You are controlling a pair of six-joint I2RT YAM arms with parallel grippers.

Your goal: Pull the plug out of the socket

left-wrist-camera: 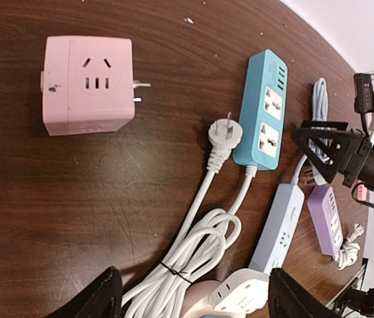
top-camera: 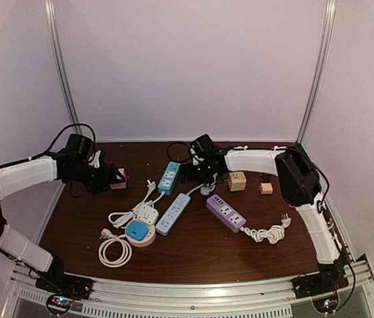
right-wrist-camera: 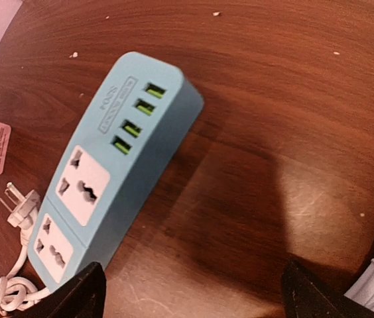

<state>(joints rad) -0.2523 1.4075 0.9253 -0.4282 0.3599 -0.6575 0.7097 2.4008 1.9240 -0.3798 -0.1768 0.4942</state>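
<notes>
Next, I grip the white plug adapter's end [top-camera: 154, 215] nearest the pale grey strip with my right gripper, to pull it off the round pink socket.
My left gripper [top-camera: 111, 177] is open and empty; in the left wrist view [left-wrist-camera: 193, 301] its jaws stand wide above a coiled white cable [left-wrist-camera: 193, 255]. A white plug adapter [left-wrist-camera: 240, 291] sits against a round pink socket [top-camera: 140, 233] with a blue top. A pink cube socket [left-wrist-camera: 87, 85] lies at the far left, prongs out to the right. My right gripper [top-camera: 197, 173] is open and empty over bare table [right-wrist-camera: 193, 298] next to a teal power strip [right-wrist-camera: 107, 172]. The strip's white plug [left-wrist-camera: 225, 130] lies loose on the table.
A pale grey strip [top-camera: 174, 213] and a purple strip [top-camera: 225, 212] with a coiled cable [top-camera: 270, 232] lie mid-table. A tan cube [top-camera: 237, 181] and a small pink adapter [top-camera: 266, 188] sit at the back right. Another coiled cable [top-camera: 114, 252] lies front left.
</notes>
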